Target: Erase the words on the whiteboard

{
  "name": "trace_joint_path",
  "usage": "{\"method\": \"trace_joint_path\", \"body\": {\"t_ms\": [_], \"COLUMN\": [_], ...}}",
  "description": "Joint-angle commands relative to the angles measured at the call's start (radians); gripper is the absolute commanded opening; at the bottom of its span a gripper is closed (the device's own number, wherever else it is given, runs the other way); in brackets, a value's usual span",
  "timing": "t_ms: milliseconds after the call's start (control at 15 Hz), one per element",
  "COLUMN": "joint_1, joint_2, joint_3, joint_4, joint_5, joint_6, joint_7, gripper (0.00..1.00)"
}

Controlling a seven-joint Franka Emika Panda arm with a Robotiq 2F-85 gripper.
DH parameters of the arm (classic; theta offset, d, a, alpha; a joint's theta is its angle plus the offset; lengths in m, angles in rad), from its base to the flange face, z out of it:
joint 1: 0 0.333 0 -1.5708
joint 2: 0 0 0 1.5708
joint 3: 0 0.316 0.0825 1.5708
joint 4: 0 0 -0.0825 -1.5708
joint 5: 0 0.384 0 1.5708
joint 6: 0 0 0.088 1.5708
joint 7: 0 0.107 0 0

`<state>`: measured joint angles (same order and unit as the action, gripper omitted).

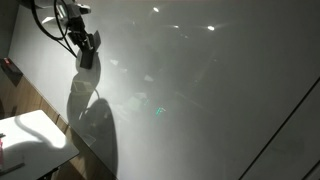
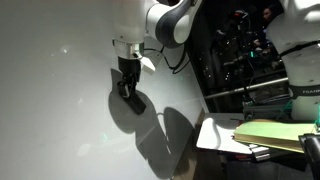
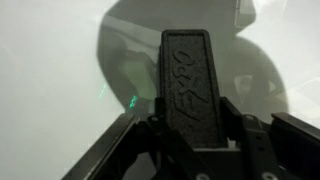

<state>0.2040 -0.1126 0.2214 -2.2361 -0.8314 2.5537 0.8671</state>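
Note:
The robot's gripper should set the long black eraser down near the edge of the small white table (image 1: 40,132) beside the whiteboard. The eraser is now at the board's upper part.
The whiteboard (image 1: 200,80) is a large glossy white-grey board that fills most of both exterior views (image 2: 50,90) and the wrist view (image 3: 50,70). My gripper (image 1: 87,50) (image 2: 126,72) (image 3: 195,125) is shut on a black eraser (image 3: 192,80) with raised lettering. The eraser (image 1: 86,60) (image 2: 131,96) is well clear of the board's surface near its upper part. I see no dark handwritten words in any view. A small green glint (image 3: 131,100) shows on the board beside the eraser. The arm casts a dark shadow (image 1: 95,120) on the board.
A small white table (image 1: 30,135) stands by the board's lower corner. It shows in an exterior view (image 2: 215,135) with a yellow-green pad (image 2: 275,135) on it. A dark rack of equipment (image 2: 240,50) stands beside the board. A red object (image 1: 10,70) sits off the board's edge.

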Motion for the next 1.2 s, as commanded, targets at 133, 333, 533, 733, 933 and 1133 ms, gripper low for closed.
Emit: {"method": "trace_joint_path", "body": {"t_ms": [133, 333, 533, 733, 933, 1133], "joint_1": [-0.004, 0.005, -0.034, -0.106, -0.183, -0.241], "joint_2": [-0.105, -0.159, -0.201, -0.204, -0.176, -0.113], "joint_3": [0.015, 0.038, 0.026, -0.003, -0.031, -0.051], "joint_4": [-0.134, -0.236, -0.361, -0.455, -0.521, -0.522], "joint_5": [0.14, 0.234, 0.242, 0.212, 0.197, 0.21], "joint_6": [-0.017, -0.031, 0.0, 0.023, 0.047, 0.053], "joint_7": [-0.053, -0.077, -0.098, -0.113, -0.132, -0.148], "gripper": [0.3, 0.3, 0.3, 0.3, 0.3, 0.3]}}
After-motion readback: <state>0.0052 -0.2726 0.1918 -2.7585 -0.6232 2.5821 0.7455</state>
